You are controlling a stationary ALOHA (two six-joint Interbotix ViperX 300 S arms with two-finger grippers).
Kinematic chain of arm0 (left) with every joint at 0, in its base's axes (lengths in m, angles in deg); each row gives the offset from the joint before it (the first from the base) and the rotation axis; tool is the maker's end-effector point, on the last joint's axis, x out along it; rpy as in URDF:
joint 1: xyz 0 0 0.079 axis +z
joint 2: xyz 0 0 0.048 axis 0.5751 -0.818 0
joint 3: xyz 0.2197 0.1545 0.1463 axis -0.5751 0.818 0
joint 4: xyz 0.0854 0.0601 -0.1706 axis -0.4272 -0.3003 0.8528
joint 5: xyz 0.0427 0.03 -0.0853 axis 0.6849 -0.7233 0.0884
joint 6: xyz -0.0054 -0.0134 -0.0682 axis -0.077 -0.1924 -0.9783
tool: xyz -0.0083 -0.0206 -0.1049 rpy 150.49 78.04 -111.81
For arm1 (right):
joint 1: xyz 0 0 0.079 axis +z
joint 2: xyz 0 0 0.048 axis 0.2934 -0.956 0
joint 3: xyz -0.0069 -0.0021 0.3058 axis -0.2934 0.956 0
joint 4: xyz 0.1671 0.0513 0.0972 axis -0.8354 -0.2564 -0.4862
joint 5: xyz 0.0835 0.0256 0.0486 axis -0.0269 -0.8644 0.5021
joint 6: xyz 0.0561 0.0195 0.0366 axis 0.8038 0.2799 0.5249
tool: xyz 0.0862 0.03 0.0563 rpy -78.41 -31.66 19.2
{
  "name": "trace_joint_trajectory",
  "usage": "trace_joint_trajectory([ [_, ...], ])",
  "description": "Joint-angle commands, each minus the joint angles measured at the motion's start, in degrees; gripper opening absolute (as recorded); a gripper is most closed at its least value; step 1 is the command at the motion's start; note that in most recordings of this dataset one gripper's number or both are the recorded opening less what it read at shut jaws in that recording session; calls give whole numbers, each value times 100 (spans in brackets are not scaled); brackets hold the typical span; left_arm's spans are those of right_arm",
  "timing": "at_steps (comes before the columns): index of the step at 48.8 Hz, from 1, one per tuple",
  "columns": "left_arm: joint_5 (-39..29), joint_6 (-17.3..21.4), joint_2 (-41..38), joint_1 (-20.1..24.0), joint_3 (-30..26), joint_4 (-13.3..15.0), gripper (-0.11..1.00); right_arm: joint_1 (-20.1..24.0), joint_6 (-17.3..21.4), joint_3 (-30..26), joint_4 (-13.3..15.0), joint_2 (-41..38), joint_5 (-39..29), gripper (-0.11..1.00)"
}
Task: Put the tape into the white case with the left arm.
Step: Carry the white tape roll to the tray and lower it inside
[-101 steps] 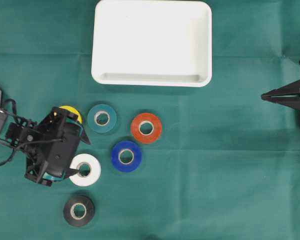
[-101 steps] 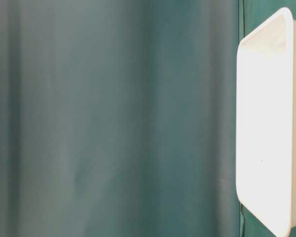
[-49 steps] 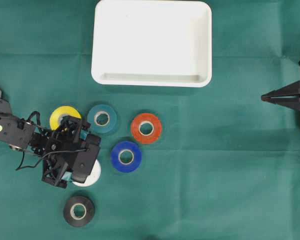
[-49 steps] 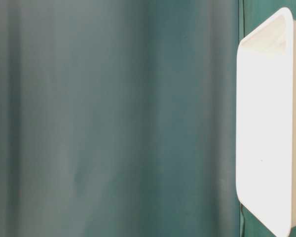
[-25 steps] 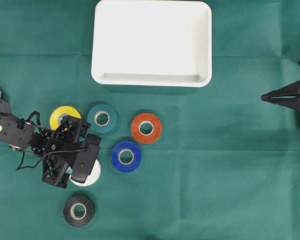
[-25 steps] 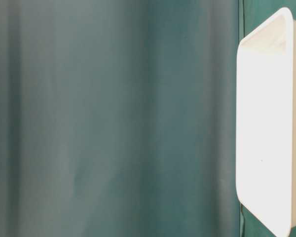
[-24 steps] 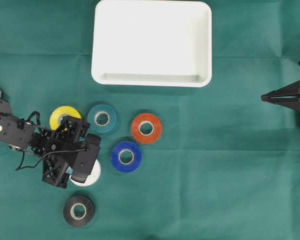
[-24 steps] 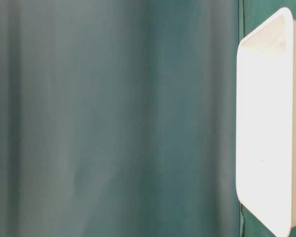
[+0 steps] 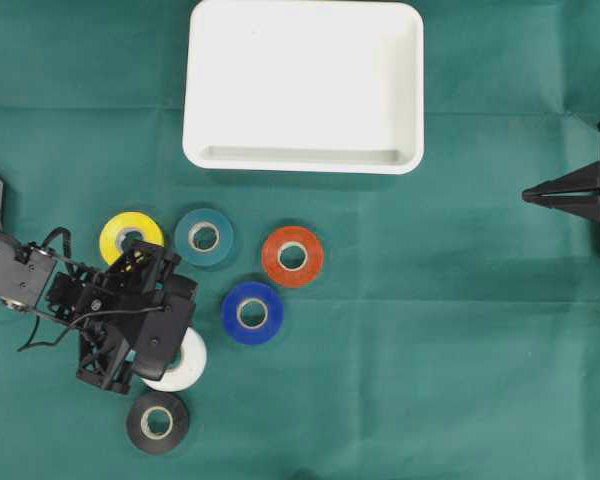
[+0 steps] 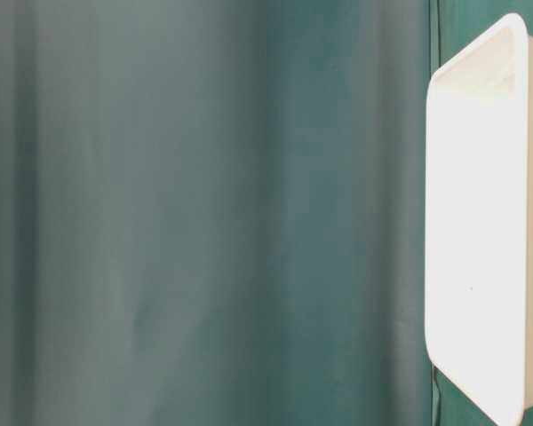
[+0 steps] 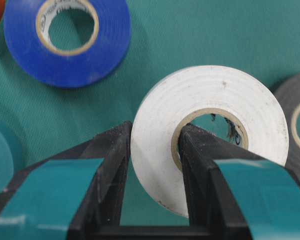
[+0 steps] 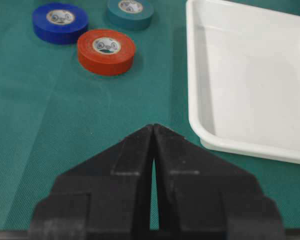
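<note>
I will let go of the white tape with my left gripper inside the end of the white case [image 9: 245, 100] nearest the teal roll. The tape is now held well away from the case.
My left gripper [image 9: 166, 350] is shut on the white tape [image 9: 187, 365] at the lower left of the green cloth. In the left wrist view, one teal-striped finger [image 11: 112, 150] presses the outer wall of the white tape [image 11: 210, 95] and the other finger [image 11: 197, 150] sits inside its core. The white case [image 9: 305, 85] lies empty at the top centre, well away from the held roll. My right gripper [image 9: 528, 194] hovers shut at the right edge, and in its own view it [image 12: 153, 127] points toward the white case [image 12: 250, 65].
Loose rolls surround the held one: yellow [image 9: 130, 235], teal [image 9: 204, 236], orange-red [image 9: 292, 256], blue [image 9: 252, 312] and black [image 9: 158, 421]. The black roll [image 11: 296, 122] lies right beside the white one. The table-level view shows only cloth and the white case [image 10: 480, 222].
The left gripper's fingers have closed on the white tape's wall. Gripper and roll have shifted slightly down. The right arm has not moved.
</note>
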Motion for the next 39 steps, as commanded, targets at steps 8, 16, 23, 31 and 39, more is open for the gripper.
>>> trace_joint_trajectory([
  [8, -272, 9, 404, 211, -141, 9, 27, -9, 18, -62, 0, -70, 18, -10],
  [16, -272, 18, 475, 668, -176, 9, 27, -18, 18, -35, 9, -62, 35, -10],
  [23, -281, 35, 475, 1178, -211, 9, 27, -18, 18, -35, 9, -62, 35, -10],
  [31, -290, 62, 475, 1934, -246, -9, 27, -18, 18, -35, 9, -53, 18, -10],
  [39, -264, 141, 475, 2698, -299, -9, 27, -18, 18, -35, 9, -53, 18, -10],
])
